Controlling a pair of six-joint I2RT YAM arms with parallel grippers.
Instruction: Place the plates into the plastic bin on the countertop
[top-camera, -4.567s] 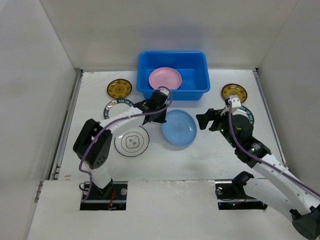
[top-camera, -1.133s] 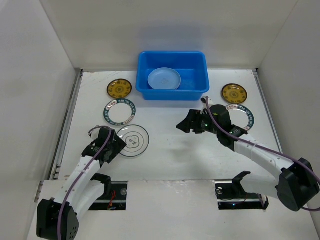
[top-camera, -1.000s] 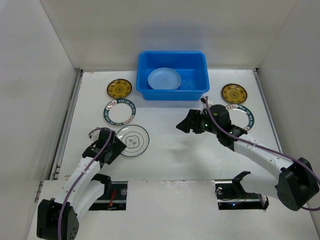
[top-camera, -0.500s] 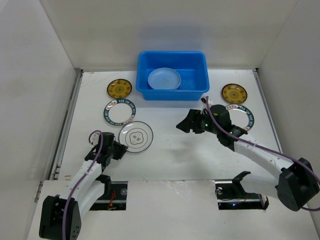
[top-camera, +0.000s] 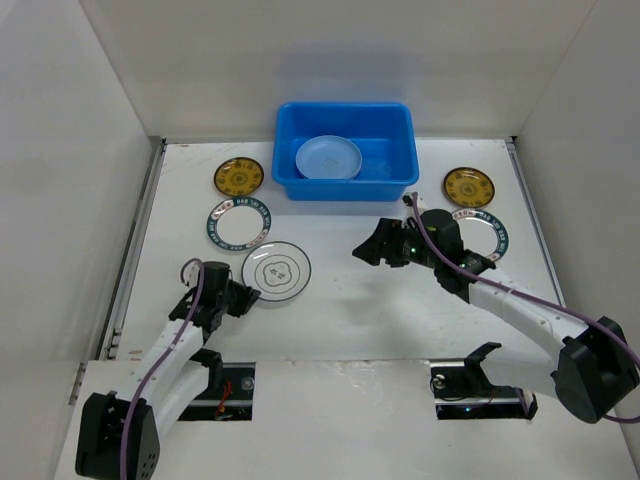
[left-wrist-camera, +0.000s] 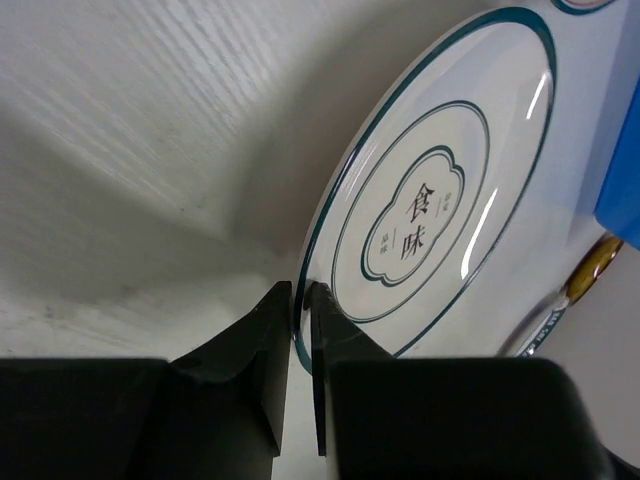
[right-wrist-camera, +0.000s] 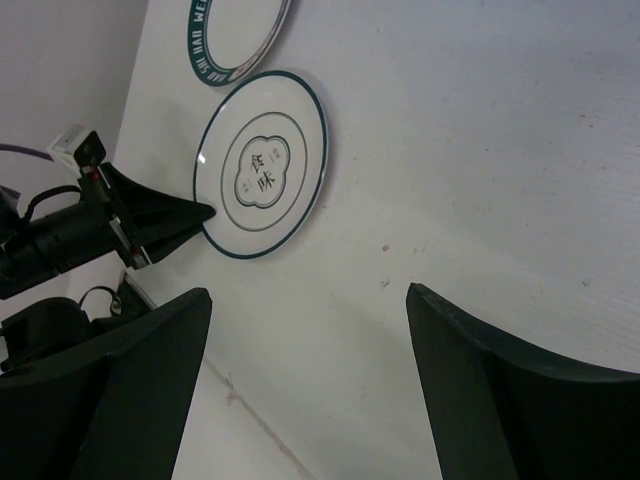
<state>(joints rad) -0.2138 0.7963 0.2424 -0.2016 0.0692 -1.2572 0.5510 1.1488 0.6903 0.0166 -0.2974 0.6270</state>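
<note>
My left gripper should set the white plate down on top of the light blue plate (top-camera: 335, 152) and let go of it there, inside the blue plastic bin. The white plate is still on the countertop.
The white plate with a thin dark ring (top-camera: 276, 270) is held tilted above the countertop (top-camera: 340, 310) at front left. My left gripper (top-camera: 243, 297) is shut on its near-left rim; in the left wrist view the fingers (left-wrist-camera: 300, 300) pinch the rim of this plate (left-wrist-camera: 430, 210), which is tilted over a shadow. The blue plastic bin (top-camera: 388, 180) stands at the back with the light blue plate (top-camera: 328, 157) inside; the pink plate is hidden. My right gripper (top-camera: 372, 248) is open and empty over the middle of the countertop, and also shows in the right wrist view (right-wrist-camera: 308, 300).
Yellow-gold plates lie at back left (top-camera: 239, 177) and back right (top-camera: 468, 185). One dark-banded plate (top-camera: 237, 222) lies left of centre. Another (top-camera: 492, 232) lies partly under my right arm. White walls enclose the countertop.
My left gripper has closed on the ringed plate's rim, and the plate has shifted slightly right and away. The right arm has moved sideways and down.
</note>
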